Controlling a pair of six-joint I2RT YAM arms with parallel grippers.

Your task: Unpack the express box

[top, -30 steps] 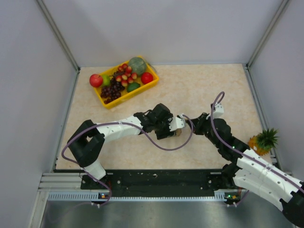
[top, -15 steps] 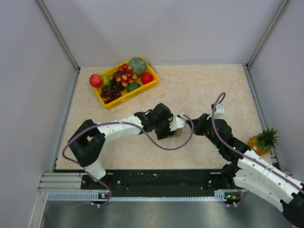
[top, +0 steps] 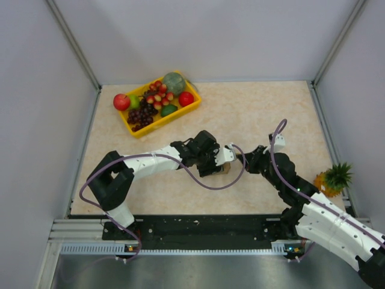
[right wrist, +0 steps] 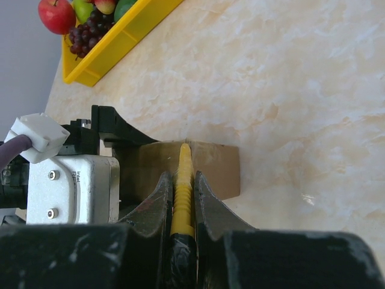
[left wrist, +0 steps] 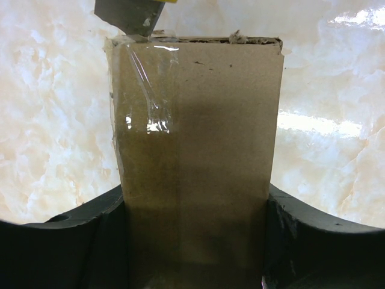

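Note:
Next, I set the yellow-handled cutter on the table (top: 249,164) (right wrist: 313,185) beside the express box, toward the pineapple, using my right gripper.
The express box (left wrist: 195,120) is a small brown cardboard box with clear tape on its far left corner. It lies on the table mid-front (top: 225,169). My left gripper (left wrist: 195,205) is shut on it, one finger on each side. My right gripper (right wrist: 182,186) is shut on a yellow-handled cutter (right wrist: 183,174) that points at the box's top edge (right wrist: 210,162). The grey blade tip (left wrist: 129,13) touches the box's far edge by the tape. In the top view the right gripper (top: 245,158) sits just right of the left gripper (top: 215,161).
A yellow tray (top: 136,130) of fruit stands at the back left, and its corner also shows in the right wrist view (right wrist: 120,45). A small pineapple (top: 332,179) lies at the table's right edge. Purple cables loop over both arms.
The right arm has shifted very slightly to the right. The left gripper and the box have stayed where they were.

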